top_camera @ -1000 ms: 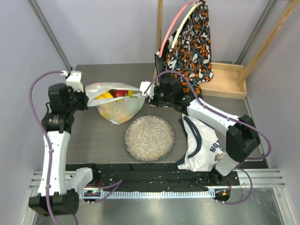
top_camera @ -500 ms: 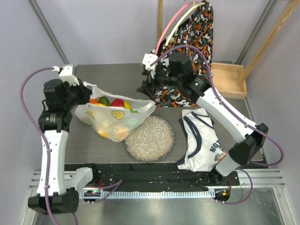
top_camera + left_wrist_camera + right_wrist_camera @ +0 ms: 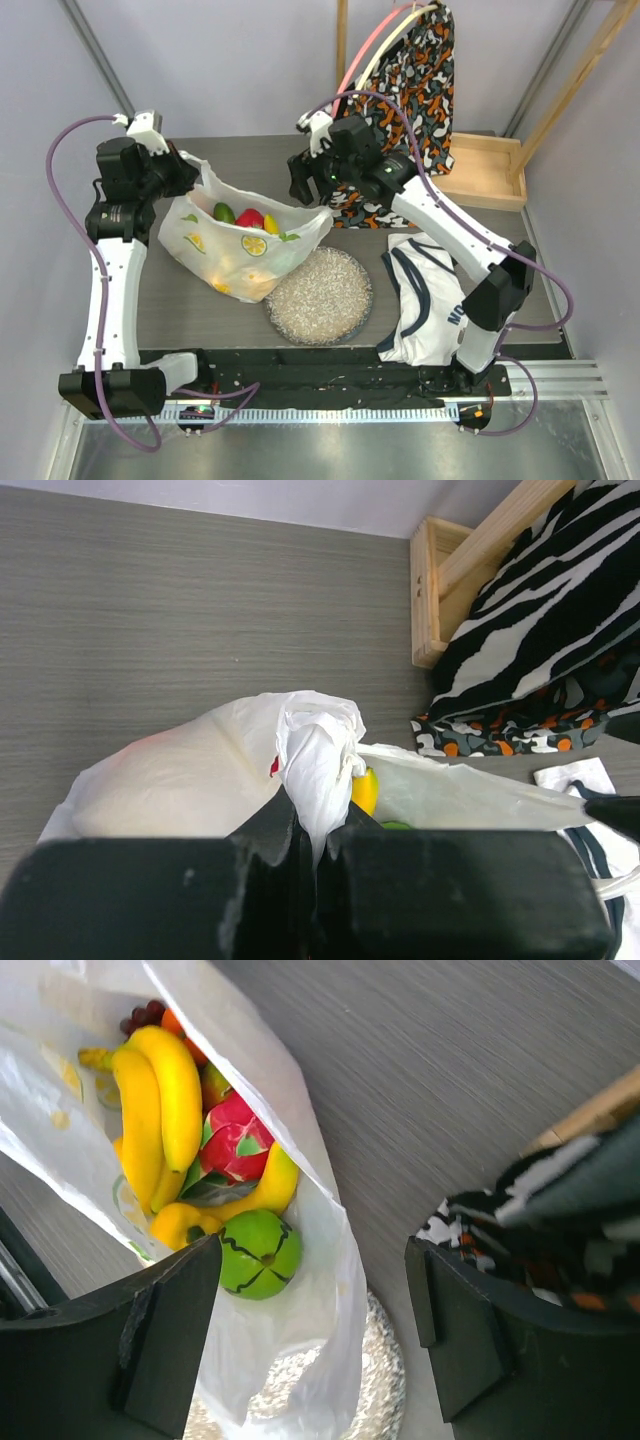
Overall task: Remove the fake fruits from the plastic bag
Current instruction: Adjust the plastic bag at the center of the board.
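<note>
The robot's right gripper needs to close on the loose top corner [image 3: 324, 212] [image 3: 338, 1360] of the plastic bag, across the bag's opening from the handle in the left gripper.
The plastic bag [image 3: 240, 262] lies open on the table, white with lemon prints. Inside it are fake fruits: yellow bananas [image 3: 160, 1110], a red fruit [image 3: 235, 1145], a green ball [image 3: 258, 1253], a yellow pepper [image 3: 180, 1225] and purple grapes [image 3: 145, 1015]. A green mango and the red fruit [image 3: 250, 218] also show from above. My left gripper [image 3: 190, 172] is shut on the bag's bunched white handle [image 3: 318, 750] and holds it up at the back left. My right gripper [image 3: 315, 1290] is open and empty, hovering over the bag's right rim [image 3: 330, 1210].
A round silver glittery plate [image 3: 318, 295] lies just in front of the bag. A white jersey with navy trim [image 3: 430, 300] lies to the right. An orange-black patterned cloth bag [image 3: 400, 110] hangs at the back, next to a wooden tray [image 3: 485, 170].
My right gripper let go of the bag's right side and moved up and back, then came over the rim. The bag's mouth sagged open. My left gripper lifted its handle back.
</note>
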